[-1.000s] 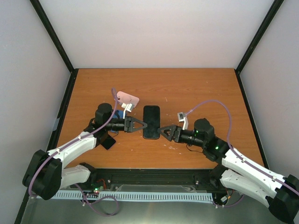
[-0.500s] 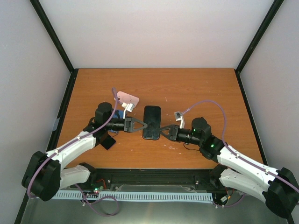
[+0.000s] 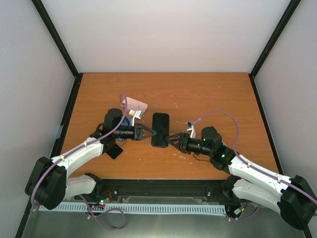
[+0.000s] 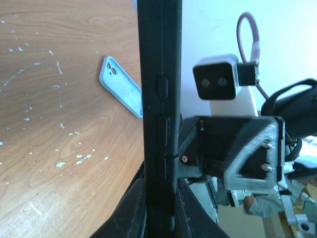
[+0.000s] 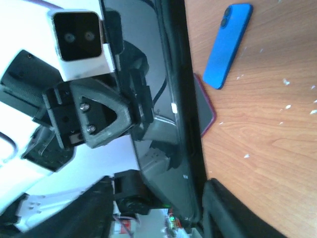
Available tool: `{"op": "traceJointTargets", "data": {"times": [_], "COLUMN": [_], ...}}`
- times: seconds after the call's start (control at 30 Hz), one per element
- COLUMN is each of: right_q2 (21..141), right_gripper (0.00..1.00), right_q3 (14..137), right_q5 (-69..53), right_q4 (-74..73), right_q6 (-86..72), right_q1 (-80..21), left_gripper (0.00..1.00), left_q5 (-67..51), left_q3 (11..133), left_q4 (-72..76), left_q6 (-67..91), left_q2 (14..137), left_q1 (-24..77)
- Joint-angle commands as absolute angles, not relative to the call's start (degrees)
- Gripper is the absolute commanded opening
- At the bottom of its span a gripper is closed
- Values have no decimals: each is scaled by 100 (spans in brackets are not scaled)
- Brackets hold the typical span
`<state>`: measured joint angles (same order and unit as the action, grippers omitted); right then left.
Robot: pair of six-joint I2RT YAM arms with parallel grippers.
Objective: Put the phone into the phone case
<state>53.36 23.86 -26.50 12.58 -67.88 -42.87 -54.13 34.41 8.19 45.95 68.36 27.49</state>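
Note:
Next, my left gripper puts down and releases the black phone on the bare wood [image 3: 172, 120] just beyond the fingertips of my right gripper.
A black phone [image 3: 160, 129] with a dark rim is held in the air above the middle of the table. My left gripper [image 3: 151, 133] is shut on its left edge. In the left wrist view the rim [image 4: 159, 99] with raised side buttons runs up from between my left gripper's [image 4: 159, 198] jaws. My right gripper [image 3: 170, 139] is open, its jaws spread around the phone's lower right edge. In the right wrist view the glossy screen [image 5: 168, 129] lies between my right gripper's [image 5: 158, 203] wide fingers. A light blue case [image 4: 121, 87] lies on the table beyond the phone.
A pink phone or case [image 3: 135, 105] lies behind the left gripper. A blue phone [image 5: 228, 44] lies under the left arm [image 3: 126, 121]. A dark device with a red rim [image 5: 207, 111] [image 3: 115, 151] lies near the left arm. Cables arc over both arms.
My right gripper has moved left to the black phone, and its jaws now straddle the right edge. My left gripper has stayed shut on the left edge.

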Motion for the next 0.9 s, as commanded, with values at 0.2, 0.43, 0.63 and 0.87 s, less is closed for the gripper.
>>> {"op": "traceJointTargets", "data": {"times": [0.2,0.43,0.63,0.87], "right_q2": [5107,5206,5398,5420], "right_gripper": [65,62,30,3], "right_q3": [2124,2311,2362,2520], "right_q5": [-3049,-2929,-2974,-2748], "right_q4": [1979,2050,2541,2039], "right_q6": [-6664,-6665,-7059,-7364], "right_q1": [-4351,-4351,-4351,-4348], "left_gripper": [0,0,0,0], "left_q5": [-5700,-5781,-5478,-4632], "left_q3": [3031,2962,3043,3517], "left_q4": [3319,3780,3139,1277], "left_q6": [6136,6441,5802,4418], "left_q2": [6703,6848,6954,7232], "left_q1": [2681,2681,2681,2682]}}
